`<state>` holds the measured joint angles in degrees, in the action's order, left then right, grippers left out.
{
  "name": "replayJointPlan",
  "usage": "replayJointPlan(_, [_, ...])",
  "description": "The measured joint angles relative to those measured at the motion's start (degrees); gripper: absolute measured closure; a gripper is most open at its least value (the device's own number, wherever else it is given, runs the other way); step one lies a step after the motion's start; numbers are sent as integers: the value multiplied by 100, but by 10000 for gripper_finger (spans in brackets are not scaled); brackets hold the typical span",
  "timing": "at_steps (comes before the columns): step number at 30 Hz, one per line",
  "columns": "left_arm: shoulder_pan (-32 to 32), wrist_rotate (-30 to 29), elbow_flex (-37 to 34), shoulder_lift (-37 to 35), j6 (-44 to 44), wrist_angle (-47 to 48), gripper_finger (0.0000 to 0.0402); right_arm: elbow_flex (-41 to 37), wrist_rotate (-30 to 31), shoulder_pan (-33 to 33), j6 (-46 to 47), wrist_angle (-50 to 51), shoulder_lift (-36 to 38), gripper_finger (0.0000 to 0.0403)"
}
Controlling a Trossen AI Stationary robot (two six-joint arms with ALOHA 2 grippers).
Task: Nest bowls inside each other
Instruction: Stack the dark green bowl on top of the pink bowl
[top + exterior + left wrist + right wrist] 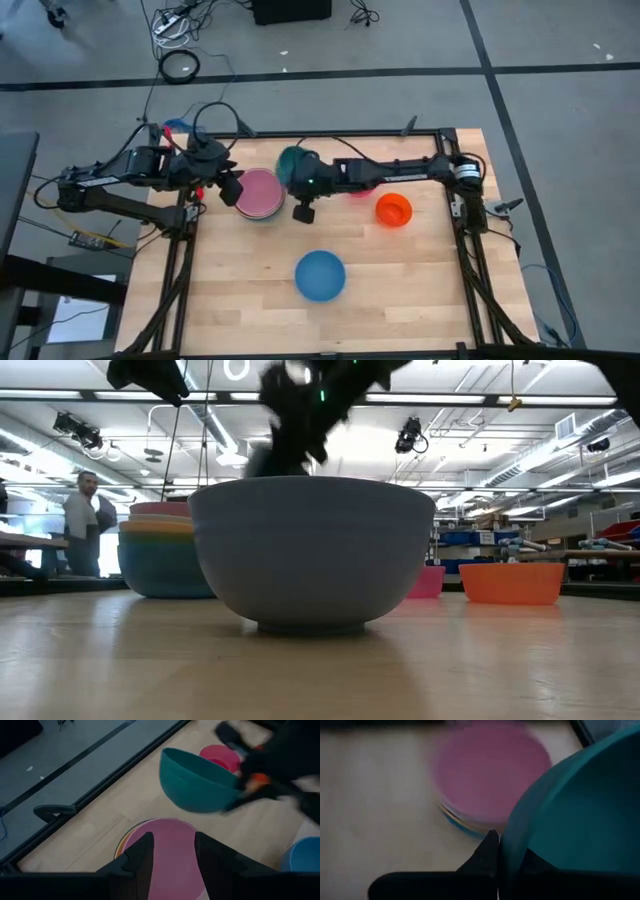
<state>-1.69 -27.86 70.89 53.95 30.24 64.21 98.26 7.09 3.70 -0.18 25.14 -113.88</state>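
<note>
The robot's right gripper should release the teal bowl inside the pink bowl on top of the stack [259, 192] [492, 770]. The teal bowl now hangs above the table's far middle.
A teal bowl [197, 782] hangs tilted above the table's far middle, with my right gripper [507, 860] shut on its rim. Just left of it a stack of nested bowls [259, 193], topped by a pink one [165, 845], rests on its base on the wood. My left gripper [172, 855] hovers open over the stack's left part, touching nothing. A blue bowl [320, 275], an orange bowl [394, 210] and a magenta bowl [220, 756] each stand alone on the table. My right gripper pinches the teal bowl's rim [506, 837], one finger [487, 852] outside the wall and the other inside the hollow. The fingers come from the table's right, slanting down. The bowl is lifted clear of the table and tilted.
The blue bowl [312, 550] stands near the table's front middle, with bare wood around it. The orange bowl [510, 582] sits right of centre, and the magenta bowl [360, 190] lies partly under my right arm. A black frame [440, 135] edges the table.
</note>
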Motion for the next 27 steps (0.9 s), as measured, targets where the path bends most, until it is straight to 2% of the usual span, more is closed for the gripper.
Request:
replayJointPlan(5, [0, -60, 0, 0, 0, -4, 249, 11, -727, -299, -8, -1317, 207, 402])
replayJointPlan(8, [0, -64, 0, 0, 0, -7, 249, 9, -912, -384, 4, -1783, 164, 402])
replayJointPlan(18, [0, -450, 0, 0, 8, -118, 250, 4, -1033, -316, 307, -1802, 161, 403])
replayJointPlan(24, [-2, -496, 0, -7, -303, -1323, 249, -15, -1180, -279, 601, -1775, 25, 403])
replayJointPlan(27, [-2, -466, 0, -7, -517, -1699, 249, 7, -1172, -240, 631, -2200, -84, 403])
